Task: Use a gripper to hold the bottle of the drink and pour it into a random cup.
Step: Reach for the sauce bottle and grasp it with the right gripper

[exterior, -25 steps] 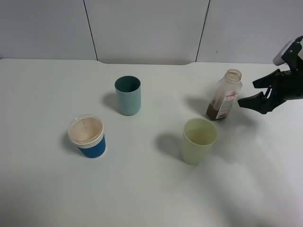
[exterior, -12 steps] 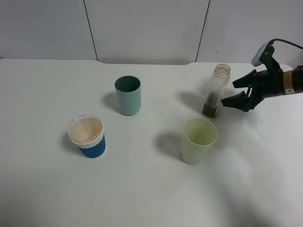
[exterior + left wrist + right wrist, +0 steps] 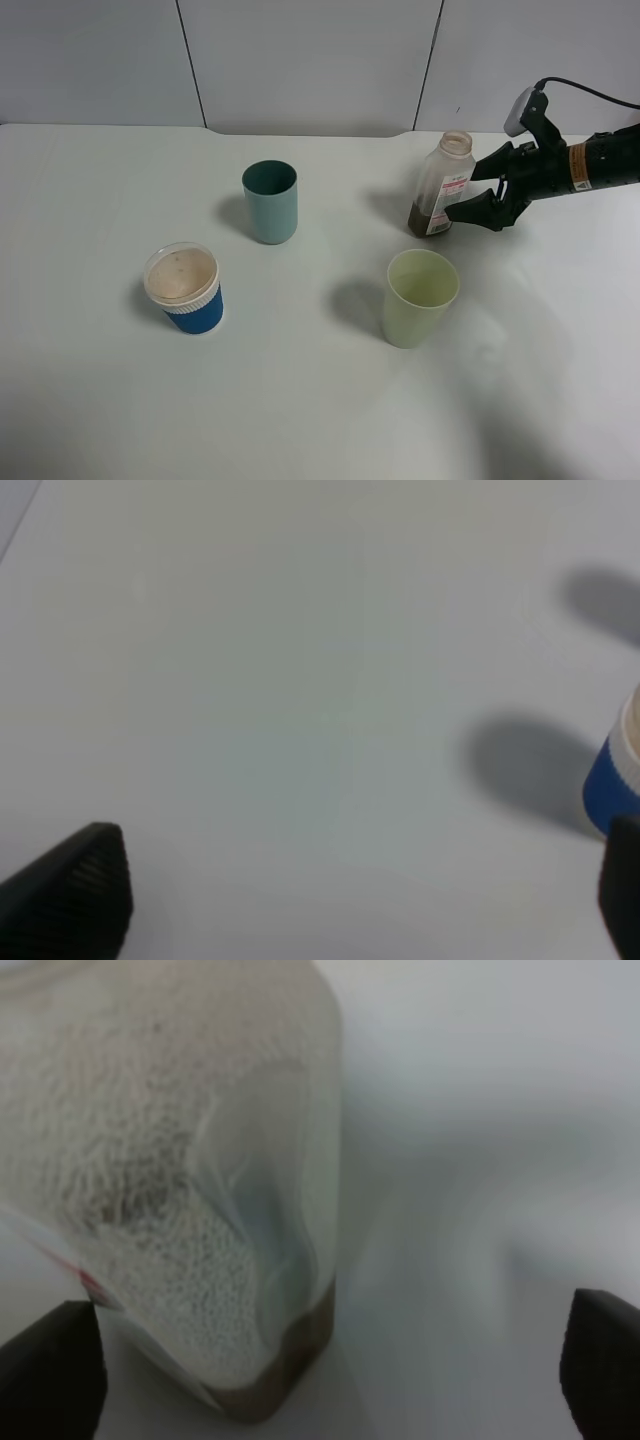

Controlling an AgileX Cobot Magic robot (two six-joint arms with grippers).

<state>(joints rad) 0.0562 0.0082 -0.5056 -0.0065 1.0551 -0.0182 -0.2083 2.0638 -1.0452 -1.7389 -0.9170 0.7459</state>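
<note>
My right gripper will next need to close around the bottle's label (image 3: 448,204), below the bottle's open neck, so that the bottle can be lifted and poured.
The bottle (image 3: 440,183) stands capless at the back right of the table, leaning slightly, with the brown drink (image 3: 421,219) low in its base. My right gripper (image 3: 465,193) reaches in from the right, open, one finger on each side of the bottle's lower body. The left half of the right wrist view is filled by the bottle (image 3: 180,1180), which lies between the wide-apart fingertips (image 3: 50,1370) and closer to one of them; the drink (image 3: 290,1360) shows at its bottom. The teal cup (image 3: 270,201) stands upright left of the bottle. My left gripper (image 3: 345,900) is open over bare table.
A pale yellow-green tumbler (image 3: 420,297) stands just in front of the bottle. A short blue ribbed cup (image 3: 184,288) with a clear lid sits at the front left, and its edge (image 3: 612,780) shows in the left wrist view. The white table (image 3: 300,400) ends at a grey panelled wall.
My right gripper has moved left and further back, its open fingers coming around the bottle. The bottle has shifted left across the table with it.
</note>
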